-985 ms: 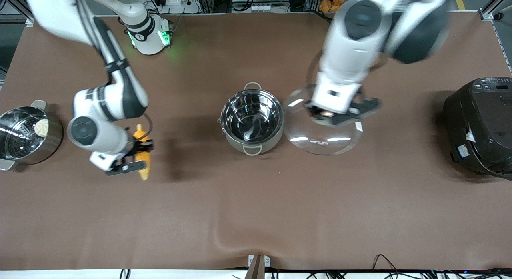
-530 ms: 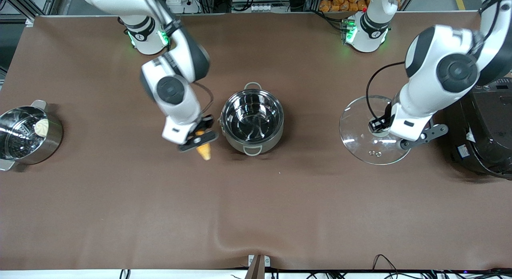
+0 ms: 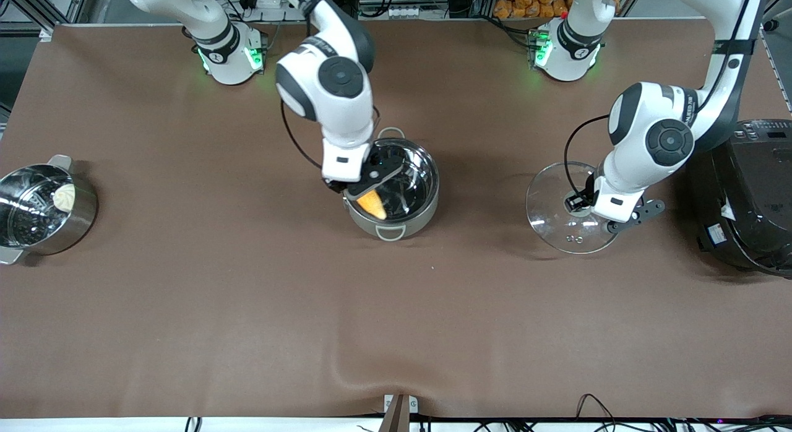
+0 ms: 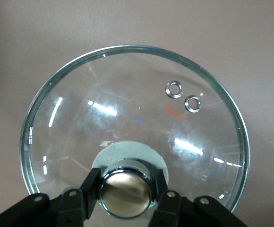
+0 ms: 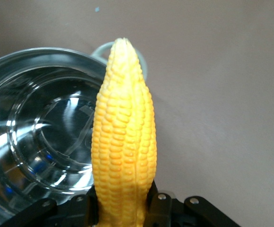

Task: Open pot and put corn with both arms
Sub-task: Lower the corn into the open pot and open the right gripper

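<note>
My left gripper has the clear glass lid, which is still held above the table. It will release the lid on the table [image 3: 560,205] between the pot and the rice cooker.
The shiny steel pot [image 3: 413,197] stands open and empty in the middle of the table, also seen in the right wrist view [image 5: 38,137]. My right gripper [image 3: 366,185] is shut on the yellow corn [image 3: 373,205] and holds it over the pot's rim toward the right arm's end; the cob fills the right wrist view [image 5: 123,137]. My left gripper [image 3: 603,210] is shut on the copper knob [image 4: 126,194] of the clear glass lid [image 3: 557,203], which is held above the table between the pot and the rice cooker. The lid shows in the left wrist view [image 4: 132,118].
A steel steamer pot with a white bun [image 3: 43,206] stands at the right arm's end. A large black rice cooker [image 3: 745,194] stands at the left arm's end, close beside the lid and the left arm.
My right gripper has carried the corn from the steamer pot's side across to over the open pot's rim. My left gripper has carried the lid away from the pot toward the rice cooker and still holds it up.
</note>
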### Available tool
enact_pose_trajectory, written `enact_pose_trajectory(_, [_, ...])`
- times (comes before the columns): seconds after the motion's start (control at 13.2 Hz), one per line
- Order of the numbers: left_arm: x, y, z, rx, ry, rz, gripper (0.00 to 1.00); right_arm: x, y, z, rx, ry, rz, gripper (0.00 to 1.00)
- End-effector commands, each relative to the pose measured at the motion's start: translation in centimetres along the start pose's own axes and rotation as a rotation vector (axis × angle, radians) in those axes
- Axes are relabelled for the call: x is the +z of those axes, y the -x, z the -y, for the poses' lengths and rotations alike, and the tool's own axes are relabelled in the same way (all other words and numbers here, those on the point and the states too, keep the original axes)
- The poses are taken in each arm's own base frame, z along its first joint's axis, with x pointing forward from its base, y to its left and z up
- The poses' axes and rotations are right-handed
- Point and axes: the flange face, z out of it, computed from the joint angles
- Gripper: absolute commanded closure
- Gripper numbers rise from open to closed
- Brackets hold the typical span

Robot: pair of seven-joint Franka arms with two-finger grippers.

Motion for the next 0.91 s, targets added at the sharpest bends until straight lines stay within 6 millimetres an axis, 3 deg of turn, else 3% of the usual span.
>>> enact_pose_trajectory(0.0, [1.5,1.7,1.3,0.010,0.027,-0.030,1.00,2.7,-1.5,3.0,-0.044,0.043,0.017,1.00])
enact_pose_trajectory(0.45, [6.3,2.3,2.9,-0.010,0.063,-0.048,1.00,5.1,-2.6,5.4,-0.055,0.071,0.025,1.00])
enact_pose_trajectory(0.61, [7.6,2.7,3.0,-0.011,0.076,-0.057,1.00,5.2,-2.9,6.0,-0.053,0.076,0.019,0.94])
enact_pose_trajectory(0.68, [8.2,2.8,3.0,-0.011,0.074,-0.048,1.00,5.3,-2.8,6.4,-0.040,0.087,0.018,0.55])
enact_pose_trajectory(0.76, [8.6,2.9,3.0,-0.011,0.070,-0.041,1.00,5.4,-2.8,6.5,-0.026,0.092,0.018,0.01])
enact_pose_trajectory(0.83, [8.9,2.8,3.1,-0.011,0.068,-0.035,1.00,5.3,-2.7,6.5,-0.020,0.095,0.022,0.00])
